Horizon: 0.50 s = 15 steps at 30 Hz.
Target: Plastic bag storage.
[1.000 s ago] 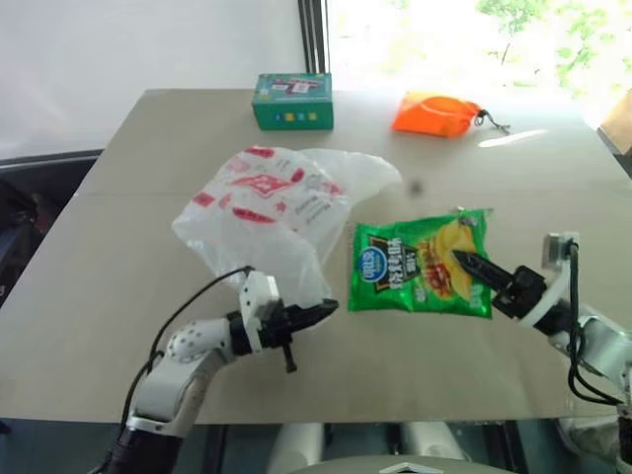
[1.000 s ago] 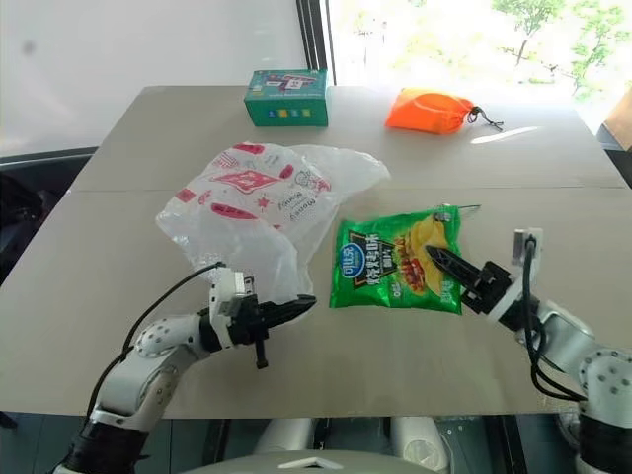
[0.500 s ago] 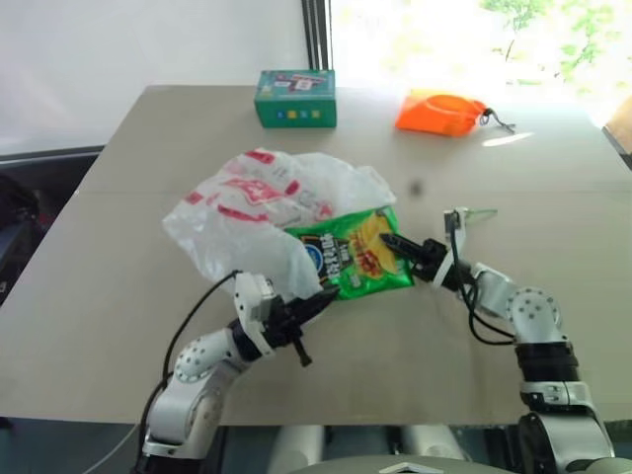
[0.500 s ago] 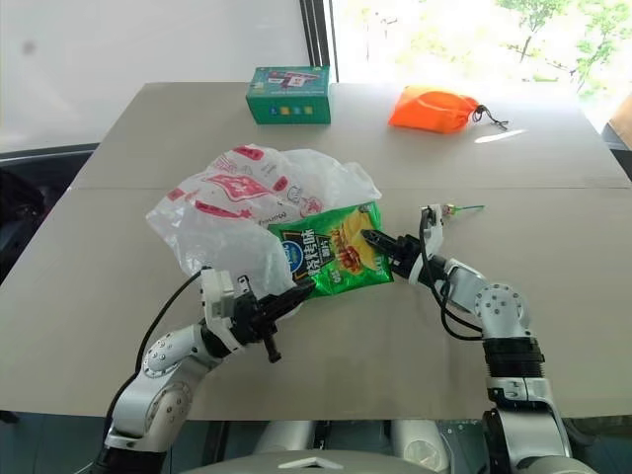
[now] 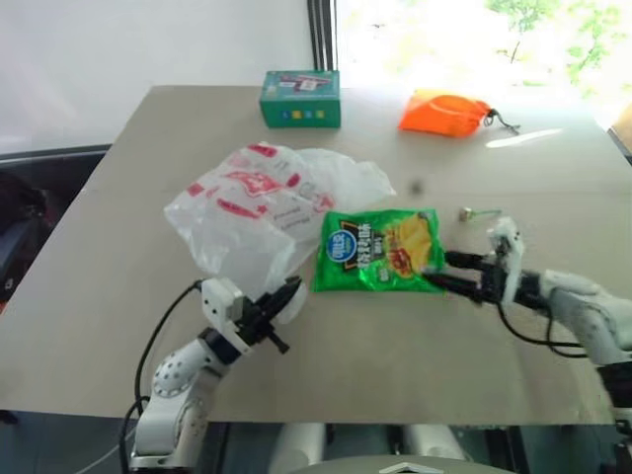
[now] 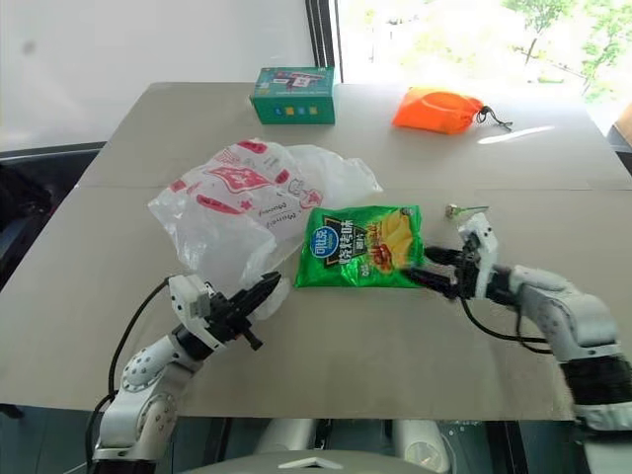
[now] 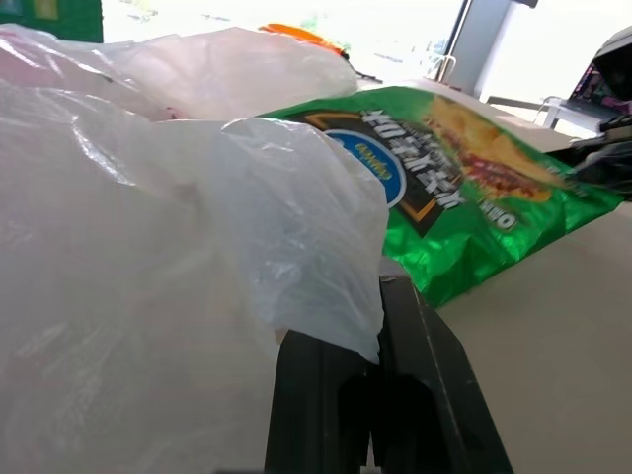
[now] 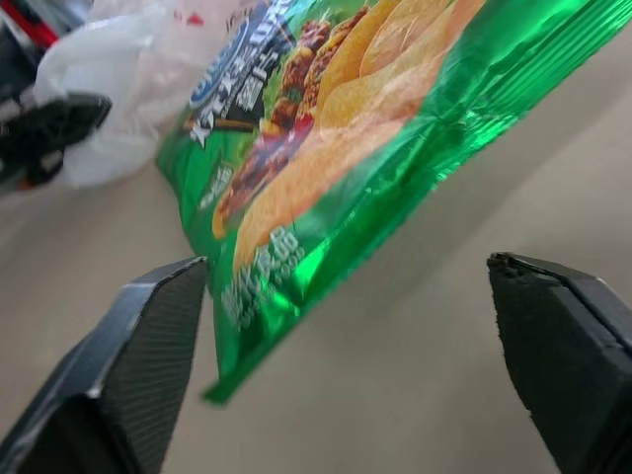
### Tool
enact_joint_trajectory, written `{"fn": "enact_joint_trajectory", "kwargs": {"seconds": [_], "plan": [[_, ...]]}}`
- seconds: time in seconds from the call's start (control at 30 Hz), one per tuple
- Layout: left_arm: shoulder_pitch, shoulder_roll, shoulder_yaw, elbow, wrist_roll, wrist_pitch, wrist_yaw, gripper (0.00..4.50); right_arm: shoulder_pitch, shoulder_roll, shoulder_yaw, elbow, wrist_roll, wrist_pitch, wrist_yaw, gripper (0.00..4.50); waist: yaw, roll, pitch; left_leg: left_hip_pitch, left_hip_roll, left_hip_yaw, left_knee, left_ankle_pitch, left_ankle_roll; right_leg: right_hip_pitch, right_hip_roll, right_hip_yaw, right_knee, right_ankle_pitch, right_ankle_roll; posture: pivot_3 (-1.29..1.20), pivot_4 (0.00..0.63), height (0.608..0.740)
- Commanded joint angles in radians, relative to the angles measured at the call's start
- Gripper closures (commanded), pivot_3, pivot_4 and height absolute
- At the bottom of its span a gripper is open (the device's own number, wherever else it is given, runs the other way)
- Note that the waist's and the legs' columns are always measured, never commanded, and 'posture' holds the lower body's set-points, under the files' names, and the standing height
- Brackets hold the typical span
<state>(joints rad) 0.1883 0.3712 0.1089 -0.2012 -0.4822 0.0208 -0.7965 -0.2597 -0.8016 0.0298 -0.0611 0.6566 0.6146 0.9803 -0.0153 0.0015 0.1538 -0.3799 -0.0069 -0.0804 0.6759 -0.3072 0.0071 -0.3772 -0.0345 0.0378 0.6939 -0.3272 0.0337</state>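
My right fingers straddle only the chip packet's near corner, so next I reach further and pinch the packet's printed side (image 5: 405,249) before bagging it.
The plastic bag (image 5: 259,203), translucent white with red marks, lies crumpled on the table's left half. My left gripper (image 5: 283,294) is at the bag's near edge, shut on a fold of the film; the left wrist view shows the fold caught between the fingers (image 7: 308,395). A shiny green chip packet (image 5: 379,251) lies flat on the table against the bag's right side. My right gripper (image 5: 452,272) stands open at the packet's right edge. Its fingers (image 8: 148,355) are spread wide, with only the packet's near corner lying between them and not held.
A green box (image 5: 301,97) and an orange drawstring pouch (image 5: 446,112) sit at the table's far side. A small metal piece with a green stem (image 5: 478,211) lies just behind the right gripper. Bare tabletop (image 5: 395,346) runs along the near edge.
The right gripper has opened and let go of the chip packet, which now lies flat beside the bag. The right arm has come down. The left gripper shifted slightly left, still holding the bag.
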Motion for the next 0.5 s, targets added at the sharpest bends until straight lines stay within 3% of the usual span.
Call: {"fn": "enact_joint_trajectory", "kwargs": {"seconds": [0.03,0.23,0.5], "plan": [[0.000,0.019,0.001,-0.003,0.013,-0.034,-0.032,4.50,-0.070,-0.025,-0.004,0.065,-0.086,-0.089,0.068,0.05,-0.002,-0.001,0.000,0.000,0.000,0.000,0.000,0.000,0.000,0.000,0.000,0.000,0.000,0.000,0.000,0.00,0.150,0.740],[0.001,0.024,-0.007,0.018,0.033,-0.054,-0.044,4.50,-0.393,0.118,-0.006,0.343,-0.181,-0.199,0.051,0.05,-0.023,-0.002,0.002,0.001,0.000,0.001,0.000,0.000,-0.001,0.000,0.000,0.001,0.002,0.000,0.000,0.00,0.150,0.740],[-0.011,0.009,-0.031,0.012,0.046,-0.054,-0.029,4.50,-0.731,0.310,0.170,0.744,-0.358,-0.269,0.261,0.05,-0.022,-0.002,0.003,-0.001,0.000,0.001,-0.001,0.003,-0.005,-0.002,-0.001,0.000,-0.001,0.000,0.000,0.00,0.150,0.740]]}}
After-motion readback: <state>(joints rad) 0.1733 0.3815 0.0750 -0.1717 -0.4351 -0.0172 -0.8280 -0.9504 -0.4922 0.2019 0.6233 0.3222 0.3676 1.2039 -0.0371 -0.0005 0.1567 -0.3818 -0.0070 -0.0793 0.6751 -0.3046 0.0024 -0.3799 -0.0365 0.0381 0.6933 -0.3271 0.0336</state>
